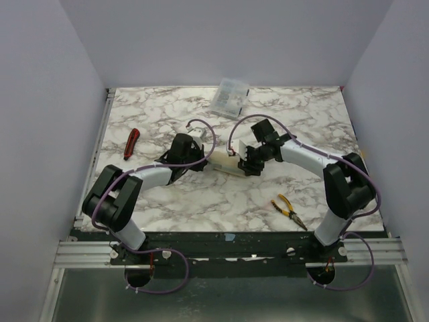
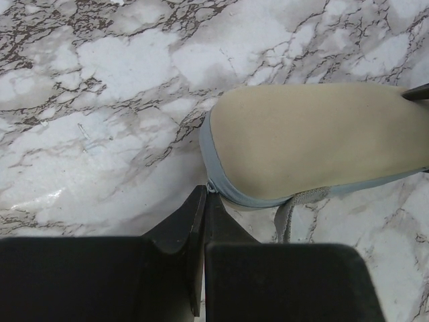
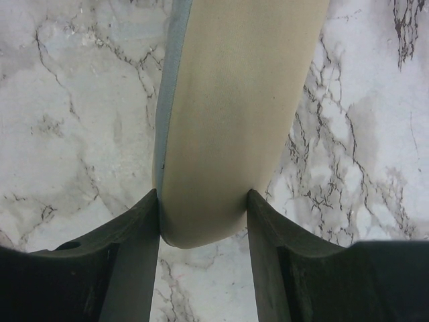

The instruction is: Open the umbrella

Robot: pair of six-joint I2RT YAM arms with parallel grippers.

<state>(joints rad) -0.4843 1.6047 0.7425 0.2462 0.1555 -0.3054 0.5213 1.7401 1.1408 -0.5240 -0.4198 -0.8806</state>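
Observation:
My right gripper should open and take the zip case's end [image 2: 258,184] by the grey strap, as it holds the zip case far from where my left gripper pinches the grey seam.
The zip case lies at the table's middle, a cream oblong with a grey seam along one edge. My left gripper [image 1: 201,161] is at its left end. In the left wrist view the jaws [image 2: 206,191] are shut, their tips pinching a small bit at the grey seam of the case [image 2: 315,141]; a grey strap hangs beside them. My right gripper [image 1: 247,163] is at the right end. In the right wrist view it [image 3: 202,196] is shut on the rounded end of the case [image 3: 228,100], one finger pressing each side. Its inside is hidden.
A clear plastic box [image 1: 230,98] stands at the back middle. A red-handled tool [image 1: 131,143] lies at the left. Yellow-handled pliers [image 1: 288,210] lie at the front right. Walls close in the table [image 1: 167,107] on three sides.

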